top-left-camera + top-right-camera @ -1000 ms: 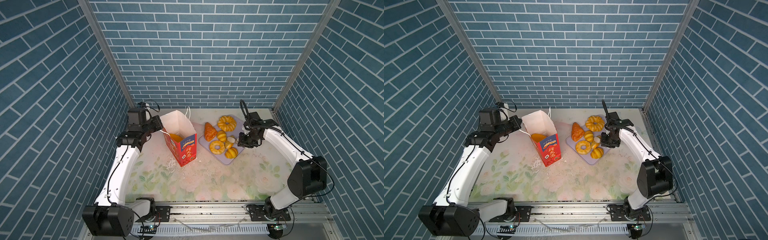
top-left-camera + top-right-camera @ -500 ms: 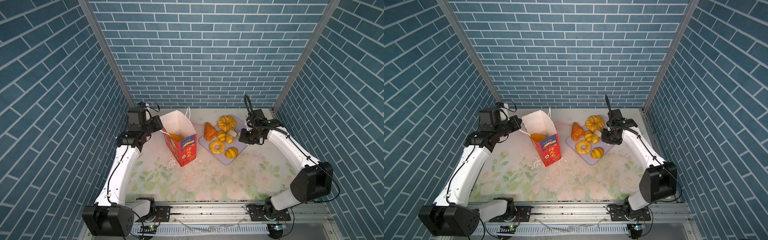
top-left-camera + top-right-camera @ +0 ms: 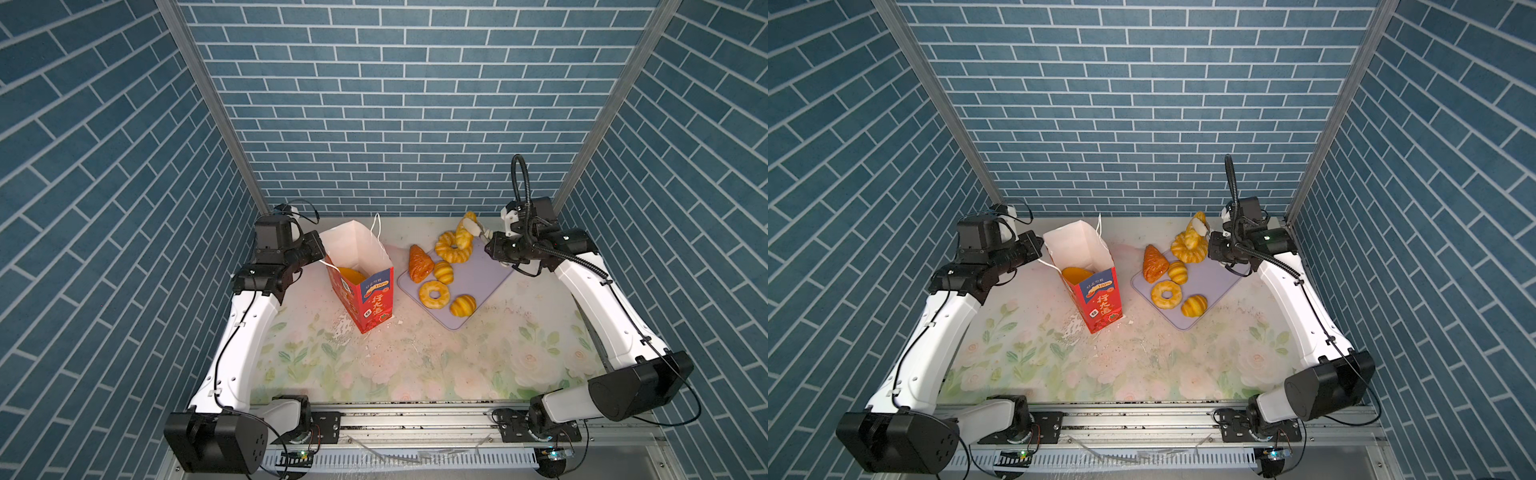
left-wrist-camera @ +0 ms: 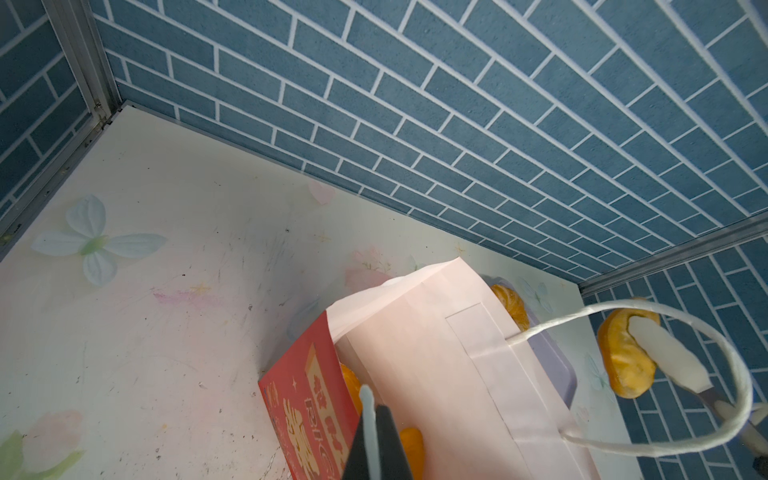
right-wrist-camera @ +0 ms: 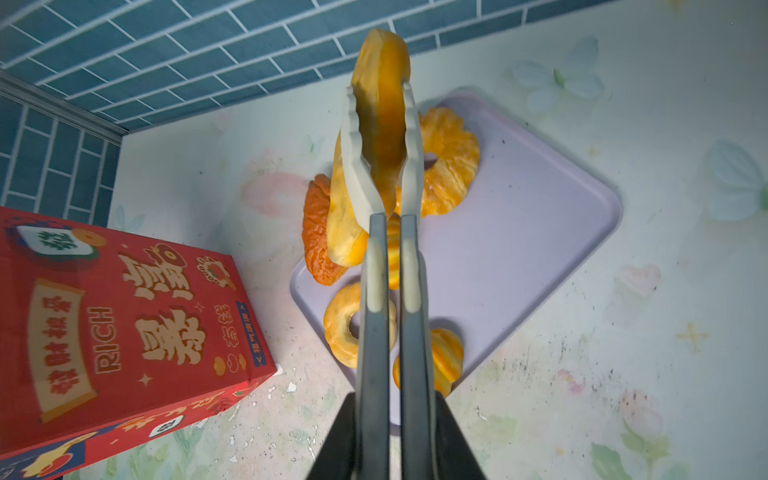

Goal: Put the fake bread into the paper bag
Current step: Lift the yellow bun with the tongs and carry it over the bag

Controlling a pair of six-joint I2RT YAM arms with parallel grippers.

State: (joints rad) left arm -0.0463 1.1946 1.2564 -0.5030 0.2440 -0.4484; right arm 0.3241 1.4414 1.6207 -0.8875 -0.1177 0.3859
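My right gripper should drop the long, curved yellow bun onto the orange bread inside the red paper bag (image 3: 352,273).
The red paper bag (image 3: 374,299) stands open left of centre with an orange bread (image 3: 352,274) lying inside. My left gripper (image 3: 322,255) is shut on the bag's left cord handle, as the left wrist view shows (image 4: 374,411). Over the far corner of the tray, my right gripper (image 3: 470,225) has the tongs shut on a long, curved yellow bun (image 5: 380,124) and holds it in the air. On the tray lie a big ring donut (image 3: 453,251), a red-brown croissant (image 3: 419,262), a smaller donut (image 3: 434,294) and two ridged rolls (image 3: 444,272) (image 3: 462,305).
The flat lilac tray (image 3: 482,270) lies right of the bag on the floral tabletop. White crumbs are scattered by the bag's base (image 3: 345,332). Blue brick walls close in the back and both sides. The bag's white cord handle (image 4: 706,332) loops out on its far side.
The tongs closed on the bun at the tray's right side and have lifted it up and toward the back wall. The left arm and the bag have stayed put.
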